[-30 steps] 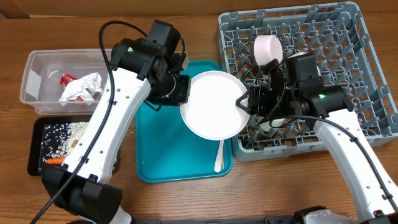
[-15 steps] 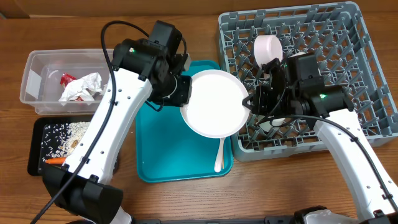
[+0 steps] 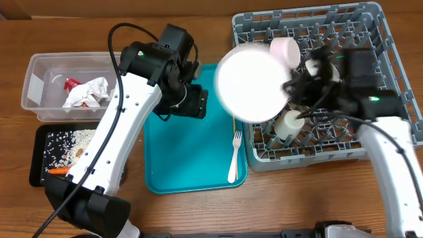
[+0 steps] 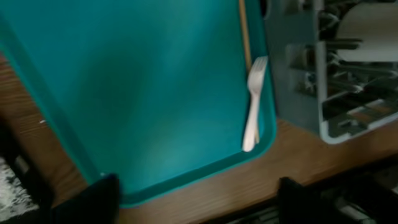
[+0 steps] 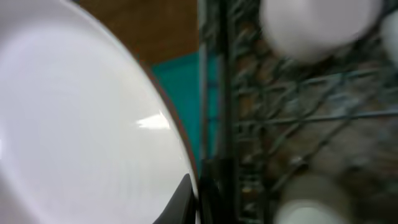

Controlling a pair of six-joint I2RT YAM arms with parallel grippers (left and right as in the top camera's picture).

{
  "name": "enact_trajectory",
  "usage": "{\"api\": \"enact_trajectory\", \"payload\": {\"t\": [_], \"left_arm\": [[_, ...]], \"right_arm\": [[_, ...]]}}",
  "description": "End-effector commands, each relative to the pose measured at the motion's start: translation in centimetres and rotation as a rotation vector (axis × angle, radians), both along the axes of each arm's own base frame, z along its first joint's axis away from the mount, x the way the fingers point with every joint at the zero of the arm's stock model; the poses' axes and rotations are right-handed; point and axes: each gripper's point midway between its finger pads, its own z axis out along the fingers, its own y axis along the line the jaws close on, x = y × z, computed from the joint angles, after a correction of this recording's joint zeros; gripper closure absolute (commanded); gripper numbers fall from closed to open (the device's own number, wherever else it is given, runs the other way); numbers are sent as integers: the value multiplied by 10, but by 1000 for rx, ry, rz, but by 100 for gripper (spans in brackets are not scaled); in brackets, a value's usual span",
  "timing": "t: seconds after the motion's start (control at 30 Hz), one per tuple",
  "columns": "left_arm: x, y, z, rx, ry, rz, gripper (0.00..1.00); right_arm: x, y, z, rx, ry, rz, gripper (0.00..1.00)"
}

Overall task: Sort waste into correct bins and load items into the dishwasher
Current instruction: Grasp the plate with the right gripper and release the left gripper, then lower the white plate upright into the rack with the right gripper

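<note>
The white round plate will be set down by my right gripper among the pegs in the middle of the grey dishwasher rack (image 3: 322,94).
The white round plate (image 3: 251,82) (image 5: 81,124) hangs tilted over the left edge of the grey dishwasher rack (image 3: 390,39). My right gripper (image 3: 289,89) (image 5: 198,199) is shut on its right rim. My left gripper (image 3: 195,102) (image 4: 199,205) stands open and empty over the teal tray (image 3: 178,152), apart from the plate. A white plastic fork (image 3: 234,155) (image 4: 254,102) lies at the tray's right edge, with a thin wooden stick (image 4: 244,28) just above it. Inside the rack sit a pale pink bowl (image 3: 285,47) (image 5: 317,25) and a small cup (image 3: 289,124).
At the far left stands a clear tub (image 3: 39,69) holding a crumpled napkin (image 3: 86,92) and a red wrapper (image 3: 69,82). Below it a black tray (image 3: 39,158) carries grain scraps (image 3: 73,142) and a small carrot (image 3: 56,171). The rack's pegs stand close to the plate.
My left gripper has opened and let go of the plate. The right gripper has closed on it and carried it up and right toward the rack, uncovering the fork.
</note>
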Motion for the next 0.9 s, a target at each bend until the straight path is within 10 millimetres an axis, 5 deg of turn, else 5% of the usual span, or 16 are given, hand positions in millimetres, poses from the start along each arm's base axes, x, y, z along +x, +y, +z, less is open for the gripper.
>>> {"api": "enact_trajectory", "payload": {"t": [0.0,0.1,0.23,0.57,0.73,0.87], "left_arm": [[8,16,3,67,-45,13,0],[10,15,3,61,-51,16,0],[14,13,4,54,-69,18,0],[18,12,1,45,-71,57,0],[17,12,-1,48,-65,56,0],[19,11,-1,46,-70,56,0]], "right_arm": [[3,-75,53,-192,-164,-256,96],[-11,-143,59,-428,-156,-527,96],[-30,-189,64,-642,-119,-719,96],[-31,-189,30,-773,7,-700,96],[-33,-201,35,-928,15,-773,96],[-28,-184,38,-967,-13,-738,96]]}}
